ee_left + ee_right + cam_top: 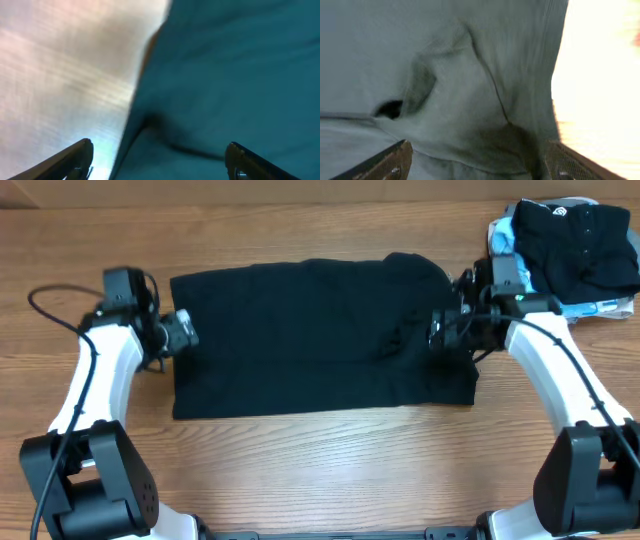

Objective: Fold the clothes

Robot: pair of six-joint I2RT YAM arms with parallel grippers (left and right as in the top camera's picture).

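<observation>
I will close my left gripper on the far corner (177,281) of the black garment, at the end of the garment away from the pile of folded clothes.
A black garment (310,335) lies spread flat across the middle of the wooden table, roughly rectangular, with a rumpled bulge near its right end. My left gripper (183,330) is open at the garment's left edge; the left wrist view shows its fingers (160,160) straddling that cloth edge (225,75). My right gripper (440,330) is open over the garment's right end; the right wrist view shows its fingers (477,160) spread above wrinkled cloth (455,85). Neither gripper holds anything.
A pile of folded clothes (575,250), black on top with light blue beneath, sits at the table's far right corner, close behind my right arm. Bare wood (320,470) lies in front of the garment.
</observation>
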